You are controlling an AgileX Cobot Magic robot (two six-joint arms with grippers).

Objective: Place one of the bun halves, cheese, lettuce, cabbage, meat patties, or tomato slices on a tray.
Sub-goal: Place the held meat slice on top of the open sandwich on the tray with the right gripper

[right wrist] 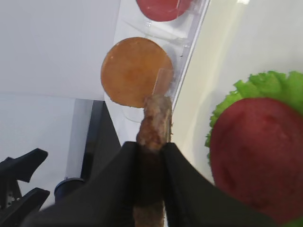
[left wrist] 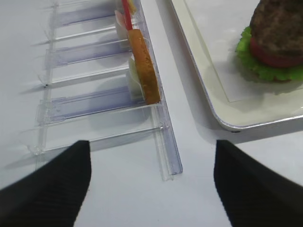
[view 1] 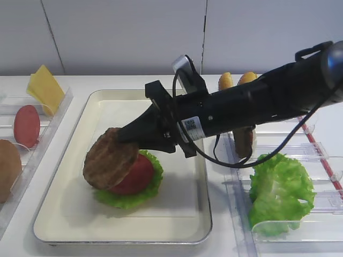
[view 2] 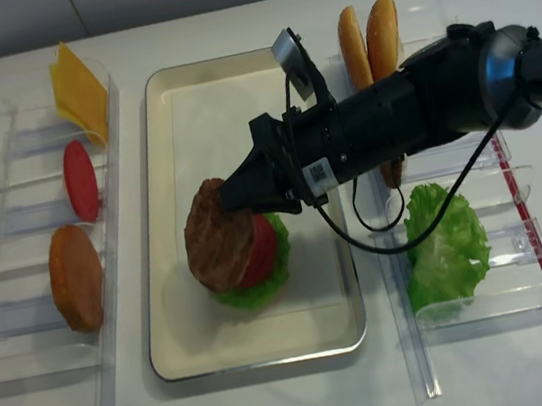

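I will use my right gripper to let go of the meat patty on top of the tomato slice (view 2: 245, 253) (right wrist: 259, 158) that lies on the lettuce in the cream tray.
My right gripper (view 1: 124, 135) is shut on the edge of a dark-brown meat patty (view 1: 110, 158). The patty hangs tilted over a tomato slice (view 1: 136, 174) that lies on lettuce (view 1: 131, 198) in the cream tray (view 1: 69, 214). In the right wrist view the patty (right wrist: 155, 123) is pinched edge-on in the right gripper (right wrist: 151, 144), with the tomato slice (right wrist: 258, 151) at the right. From the left wrist view the patty (left wrist: 279, 23) seems to rest on the tomato. My left gripper (left wrist: 150, 144) is open over bare table beside the tray (left wrist: 208, 80).
The left clear rack (view 1: 53, 120) holds cheese (view 1: 45, 88), a tomato slice (view 1: 27, 126) and a bun half (view 1: 8, 168). The right rack (view 1: 321, 152) holds two bun halves (view 1: 236, 80), another patty (view 1: 245, 140) and lettuce (view 1: 278, 193).
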